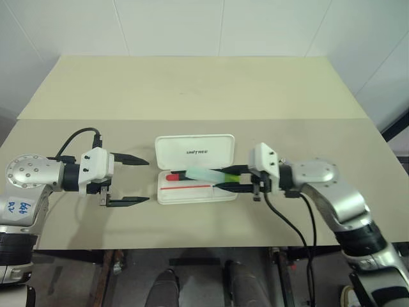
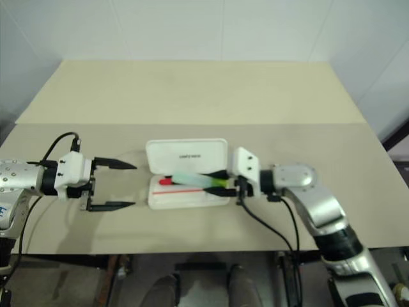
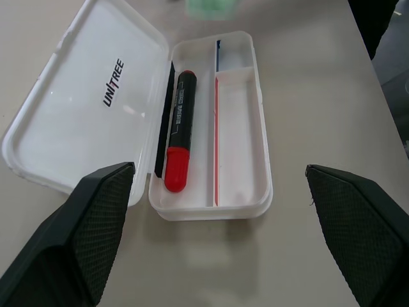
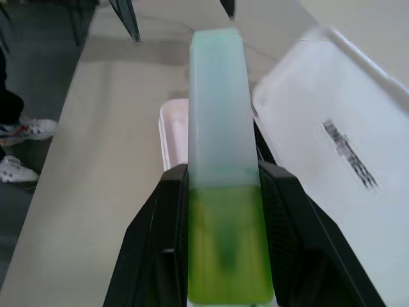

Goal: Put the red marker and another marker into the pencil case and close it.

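The robot's right gripper needs to release the pale green highlighter in the pencil case tray's front section (image 1: 185,193), just before the thin red strip.
The white pencil case (image 1: 192,197) lies open in the middle of the table, its lid (image 3: 77,109) flat behind the tray. The red marker (image 3: 180,128) rests in the tray's rear compartment, red cap toward my left gripper. My right gripper (image 1: 222,178) is shut on another marker, the pale green highlighter (image 4: 217,128), holding it by its yellow-green cap level over the tray's right half, body pointing left. My left gripper (image 1: 147,180) stands open just left of the case, facing it, with nothing between its fingers.
The beige table's front edge (image 1: 192,246) runs close below the case. A paler board (image 1: 192,83) covers the back of the table up to the white wall. Black cables (image 1: 300,230) hang from my right wrist over the front edge.
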Robot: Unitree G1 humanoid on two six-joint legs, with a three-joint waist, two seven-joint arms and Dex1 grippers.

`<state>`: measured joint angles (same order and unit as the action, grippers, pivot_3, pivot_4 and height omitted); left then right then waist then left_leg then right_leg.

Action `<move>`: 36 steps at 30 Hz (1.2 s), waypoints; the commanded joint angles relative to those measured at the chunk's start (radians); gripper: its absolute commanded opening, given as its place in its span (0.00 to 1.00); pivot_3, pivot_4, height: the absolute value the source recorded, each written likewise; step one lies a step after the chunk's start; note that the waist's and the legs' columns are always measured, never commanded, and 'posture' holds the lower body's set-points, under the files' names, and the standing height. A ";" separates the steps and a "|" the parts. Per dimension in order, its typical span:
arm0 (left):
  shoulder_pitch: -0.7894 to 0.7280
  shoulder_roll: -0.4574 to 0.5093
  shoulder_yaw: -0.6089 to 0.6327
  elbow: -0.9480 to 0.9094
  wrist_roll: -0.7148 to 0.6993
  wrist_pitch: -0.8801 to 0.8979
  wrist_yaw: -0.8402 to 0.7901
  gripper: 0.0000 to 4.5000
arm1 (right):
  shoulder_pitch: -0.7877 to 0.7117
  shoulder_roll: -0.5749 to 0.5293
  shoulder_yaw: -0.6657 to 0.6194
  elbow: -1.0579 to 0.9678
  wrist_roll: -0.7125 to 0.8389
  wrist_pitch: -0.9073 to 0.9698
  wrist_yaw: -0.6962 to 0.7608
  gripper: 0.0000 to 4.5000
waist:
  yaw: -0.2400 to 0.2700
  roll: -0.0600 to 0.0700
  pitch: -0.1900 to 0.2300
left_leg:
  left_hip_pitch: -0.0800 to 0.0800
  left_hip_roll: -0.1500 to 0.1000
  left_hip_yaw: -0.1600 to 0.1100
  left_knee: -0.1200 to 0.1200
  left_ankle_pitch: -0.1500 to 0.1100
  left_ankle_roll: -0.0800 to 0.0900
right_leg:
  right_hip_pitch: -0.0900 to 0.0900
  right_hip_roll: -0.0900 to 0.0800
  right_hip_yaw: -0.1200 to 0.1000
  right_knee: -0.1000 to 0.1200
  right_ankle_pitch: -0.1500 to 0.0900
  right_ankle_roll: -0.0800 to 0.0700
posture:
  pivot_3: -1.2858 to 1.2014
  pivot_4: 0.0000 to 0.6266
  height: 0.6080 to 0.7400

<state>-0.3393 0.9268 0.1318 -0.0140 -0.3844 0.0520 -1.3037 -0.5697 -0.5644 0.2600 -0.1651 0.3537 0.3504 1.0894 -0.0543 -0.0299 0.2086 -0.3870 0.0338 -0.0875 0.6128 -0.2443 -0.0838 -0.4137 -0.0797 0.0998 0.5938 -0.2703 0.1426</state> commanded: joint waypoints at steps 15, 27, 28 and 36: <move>0.068 0.027 0.062 -0.068 -0.017 0.007 0.040 1.00 | -0.112 0.212 0.144 0.267 -0.166 -0.142 0.061 0.25 | -0.004 0.000 0.000 | 0.001 0.000 0.000 -0.001 0.000 0.000 | -0.001 0.000 0.000 0.002 0.006 0.010 | 0.52 0.24 1.00; 0.038 0.013 0.041 -0.068 -0.015 0.018 0.050 1.00 | -0.127 0.270 0.162 0.341 -0.206 -0.161 0.072 0.25 | -0.004 0.000 0.000 | 0.001 0.000 0.000 -0.001 0.000 0.000 | -0.001 0.000 0.000 0.002 0.006 0.011 | 0.52 0.24 1.00; 0.037 0.012 0.041 -0.068 -0.015 0.018 0.050 1.00 | -0.129 0.269 0.162 0.350 -0.210 -0.168 0.075 0.25 | -0.004 0.000 0.000 | 0.001 0.000 0.000 -0.001 0.000 0.000 | -0.001 0.000 0.000 0.002 0.006 0.011 | 0.52 0.24 1.00; 0.034 0.006 0.037 -0.077 -0.016 0.022 0.055 1.00 | -0.153 0.268 0.160 0.423 -0.229 -0.232 0.107 0.25 | -0.005 0.000 0.000 | 0.001 0.000 0.000 -0.001 0.000 0.000 | -0.001 0.000 0.000 0.002 0.007 0.013 | 0.52 0.24 1.00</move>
<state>-0.2946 0.9327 0.1564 -0.0661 -0.3871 0.0749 -1.2569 -0.7056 -0.2997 0.4259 0.2512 0.1317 0.1488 1.1784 -0.0596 -0.0297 0.2087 -0.3861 0.0338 -0.0875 0.6123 -0.2443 -0.0838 -0.4146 -0.0795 0.0997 0.5961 -0.2634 0.1553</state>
